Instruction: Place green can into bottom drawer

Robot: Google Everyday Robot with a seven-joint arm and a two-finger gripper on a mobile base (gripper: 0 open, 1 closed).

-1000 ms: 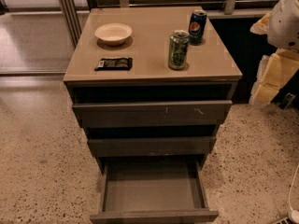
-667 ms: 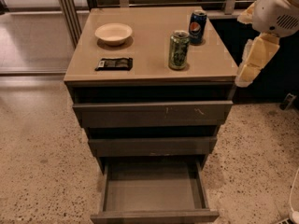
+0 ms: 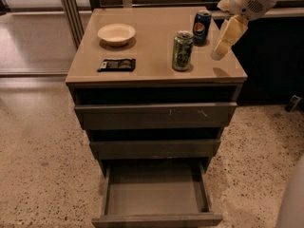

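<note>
Next, my right gripper goes to the upper half (image 3: 185, 44) of the green can, in front of the blue Pepsi can, and closes there.
The green can (image 3: 182, 51) stands upright on the cabinet top (image 3: 152, 65), right of centre. The bottom drawer (image 3: 156, 196) is pulled out, and its grey inside holds nothing. My open right gripper hangs over the right edge of the cabinet top. It is a short way right of the green can, apart from it, and holds nothing that I can see.
A blue Pepsi can (image 3: 202, 27) stands just behind the green can. A cream bowl (image 3: 116, 33) and a black packet (image 3: 117, 64) lie on the left half of the top. The two upper drawers (image 3: 154, 115) stand slightly ajar. Speckled floor surrounds the cabinet.
My right arm has swung in from the right of the cabinet, leftward and toward the back, so the open gripper now hangs over the top's right edge near the cans. The cans have not moved.
</note>
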